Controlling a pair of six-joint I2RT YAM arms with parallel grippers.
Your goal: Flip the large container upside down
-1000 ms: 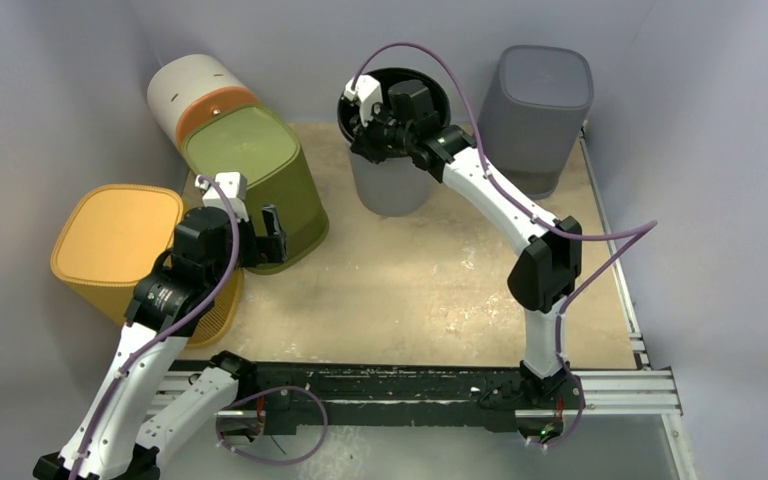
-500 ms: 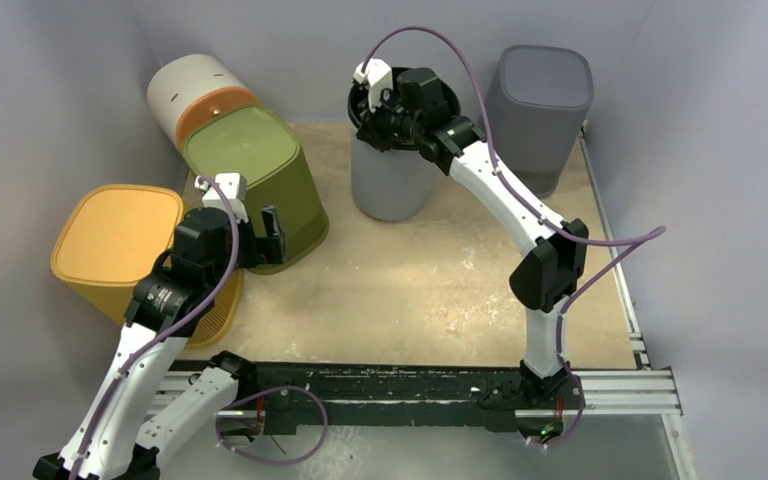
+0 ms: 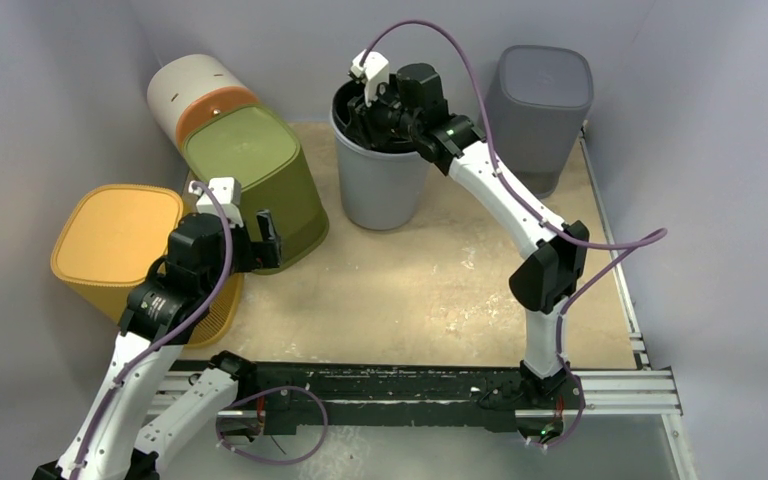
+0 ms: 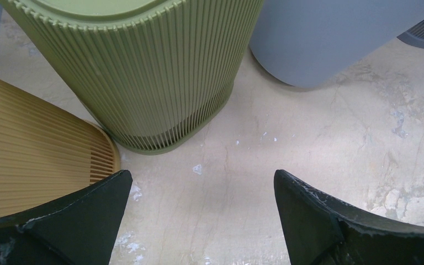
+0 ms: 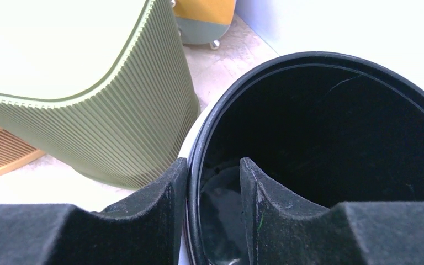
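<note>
I will pinch only the black bin's rim (image 5: 195,185) with my right gripper and lift the black bin out first, because it sits inside the grey bin.
The large container (image 3: 380,185) is a pair of round bins, a black bin inside a grey bin, standing upright with mouths up at the back middle. My right gripper (image 3: 375,105) straddles the black bin's left rim (image 5: 196,165). The outer finger (image 5: 168,199) touches the rim's outside. The inner finger (image 5: 259,204) is inside the black bin, a small gap away from the wall. The jaws are narrowly open. My left gripper (image 4: 201,182) is wide open and empty, high over bare tabletop in front of the green bin, well left of the large container (image 4: 331,38).
A green ribbed bin (image 3: 255,185) stands upside down just left of the container, close to my right fingers (image 5: 88,94). A yellow ribbed bin (image 3: 120,240), a white and orange cylinder (image 3: 195,95) and a grey ribbed bin (image 3: 540,110) stand around. Walls enclose the table.
My right gripper has risen and shifted slightly back, and the container has moved a little left and towards me. My left arm has drawn back slightly.
</note>
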